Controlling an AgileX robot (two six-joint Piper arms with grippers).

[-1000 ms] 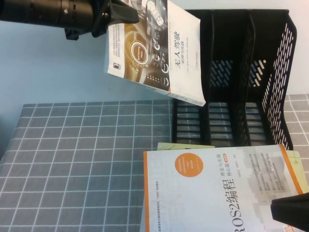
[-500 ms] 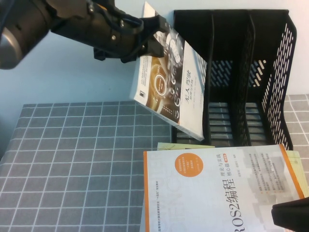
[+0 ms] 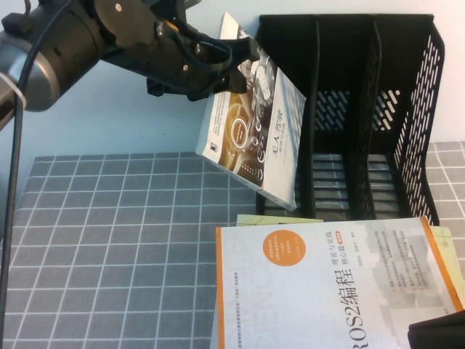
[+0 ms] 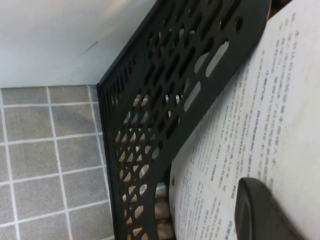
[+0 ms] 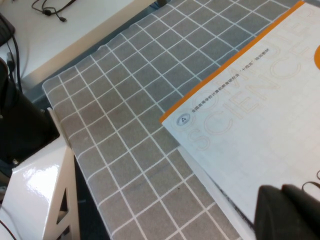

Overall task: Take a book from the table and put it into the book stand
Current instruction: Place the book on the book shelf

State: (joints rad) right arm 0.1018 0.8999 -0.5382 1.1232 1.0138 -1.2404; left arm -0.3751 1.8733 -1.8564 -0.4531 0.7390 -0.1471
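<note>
My left gripper needs to release the book in the black book stand's end slot (image 3: pixel 289 209), beside the table's bare part. The book is tilted at that stand's front now.
My left gripper (image 3: pixel 234 64) is shut on the top edge of the book (image 3: pixel 254 142), a white paperback with brown dial artwork. It holds the book in the air, tilted, its lower corner at the front of the leftmost slot of the black book stand (image 3: pixel 407 131). In the left wrist view one finger (image 4: pixel 260 210) presses on the book's printed back cover (image 4: pixel 260 125), right beside the stand's perforated wall (image 4: pixel 165 105). My right gripper (image 3: pixel 439 336) is low at the near right, over the ROS2 book; its fingers (image 5: pixel 287 212) lie together.
The white-grey ROS2 book (image 3: pixel 327 283) with an orange edge lies on the grey gridded table (image 3: pixel 109 247) in front of the stand, on top of a yellowish sheet (image 3: pixel 280 219). The table's edge (image 5: pixel 65 135) shows in the right wrist view.
My left arm has swung in from the upper left and turned the book from flat-facing to more upright, bringing it lower against the stand's left slot. The right gripper has sunk lower.
</note>
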